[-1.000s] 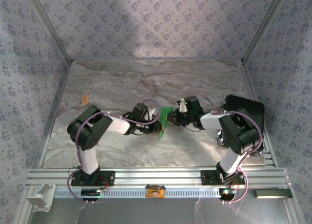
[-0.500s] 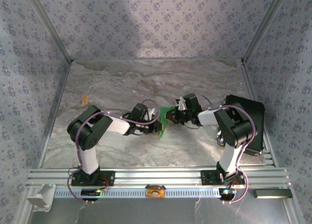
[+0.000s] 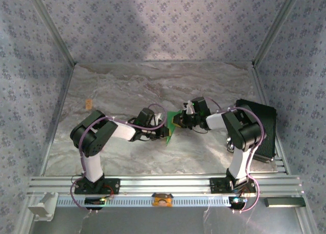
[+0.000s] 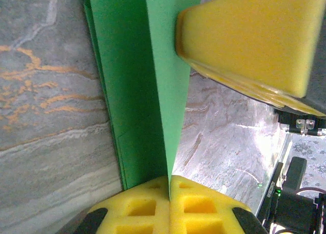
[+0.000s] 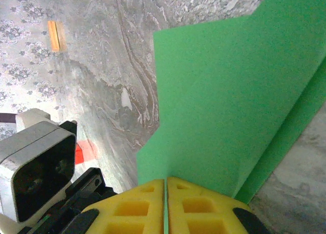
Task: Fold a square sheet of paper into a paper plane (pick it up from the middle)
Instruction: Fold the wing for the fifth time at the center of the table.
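My left gripper should open and pinch closer to that tip [image 3: 167,143], as the green paper's flap stands open with its near tip past my left gripper's pinch.
The green sheet of paper [image 3: 172,125] hangs folded between my two arms above the middle of the table. In the left wrist view its layers [image 4: 132,91] run up from my left gripper [image 4: 169,185], which is shut on the lower edge along a crease. The yellow pad of the right gripper [image 4: 249,35] presses the paper's far end. In the right wrist view the paper [image 5: 229,101] spreads wide above my right gripper [image 5: 166,185], shut on its edge. From above, the left gripper [image 3: 164,133] and right gripper [image 3: 180,123] face each other. No paper plane shape can be made out.
A small red patch shows beside the left wrist camera [image 5: 35,157] in the right wrist view. A small orange piece [image 3: 88,103] sits at the table's left. A black box [image 3: 262,126] stands at the right edge behind the right arm.
The right arm's elbow has swung left and its gripper has shifted slightly left, uncovering more of the black box. The left arm and the paper have stayed nearly still.
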`<state>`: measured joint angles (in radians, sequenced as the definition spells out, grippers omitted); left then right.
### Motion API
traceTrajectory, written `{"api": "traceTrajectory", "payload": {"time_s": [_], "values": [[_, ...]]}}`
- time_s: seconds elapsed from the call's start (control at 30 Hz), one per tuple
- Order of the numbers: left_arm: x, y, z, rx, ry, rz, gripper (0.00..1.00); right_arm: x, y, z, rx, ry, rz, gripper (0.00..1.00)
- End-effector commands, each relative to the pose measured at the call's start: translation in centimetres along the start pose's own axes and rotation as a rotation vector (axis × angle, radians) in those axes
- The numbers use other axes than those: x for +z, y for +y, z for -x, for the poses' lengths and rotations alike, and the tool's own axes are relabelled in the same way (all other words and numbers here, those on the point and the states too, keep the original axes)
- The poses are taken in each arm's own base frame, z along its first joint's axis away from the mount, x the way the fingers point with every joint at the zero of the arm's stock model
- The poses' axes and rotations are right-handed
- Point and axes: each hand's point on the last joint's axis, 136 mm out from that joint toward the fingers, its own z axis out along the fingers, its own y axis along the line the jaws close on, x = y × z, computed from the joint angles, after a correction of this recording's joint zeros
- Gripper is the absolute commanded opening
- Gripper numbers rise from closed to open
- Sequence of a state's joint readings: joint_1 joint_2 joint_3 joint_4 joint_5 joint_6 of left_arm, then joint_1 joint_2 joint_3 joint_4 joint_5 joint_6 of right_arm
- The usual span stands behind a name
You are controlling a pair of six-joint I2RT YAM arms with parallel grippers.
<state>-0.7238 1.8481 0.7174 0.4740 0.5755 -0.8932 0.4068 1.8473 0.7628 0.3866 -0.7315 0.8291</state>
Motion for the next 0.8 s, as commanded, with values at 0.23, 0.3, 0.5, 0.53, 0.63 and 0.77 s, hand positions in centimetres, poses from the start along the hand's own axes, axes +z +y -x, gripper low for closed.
{"api": "traceTrajectory", "payload": {"time_s": [0.23, 0.3, 0.5, 0.53, 0.63, 0.77], "values": [[0.8, 4.8, -2.8, -0.109, 0.072, 0.142, 0.02, 0.7, -0.3, 0.5, -0.001, 0.013, 0.009, 0.12], [0.8, 4.8, -2.8, -0.109, 0.071, 0.142, 0.02, 0.8, -0.5, 0.6, 0.007, 0.013, 0.002, 0.12], [0.8, 4.7, -2.8, -0.107, 0.072, 0.141, 0.04, 1.3, -2.0, 0.1, 0.04, 0.031, -0.031, 0.12], [0.8, 4.7, -2.9, -0.106, 0.076, 0.141, 0.04, 1.3, -2.3, 0.1, 0.044, 0.032, -0.039, 0.12], [0.8, 4.6, -2.8, -0.106, 0.075, 0.138, 0.05, 1.3, -3.3, -0.2, 0.059, 0.036, -0.08, 0.12], [0.6, 3.8, -2.5, -0.095, 0.073, 0.123, 0.11, 1.1, -4.4, -0.8, 0.079, 0.044, -0.125, 0.11]]}}
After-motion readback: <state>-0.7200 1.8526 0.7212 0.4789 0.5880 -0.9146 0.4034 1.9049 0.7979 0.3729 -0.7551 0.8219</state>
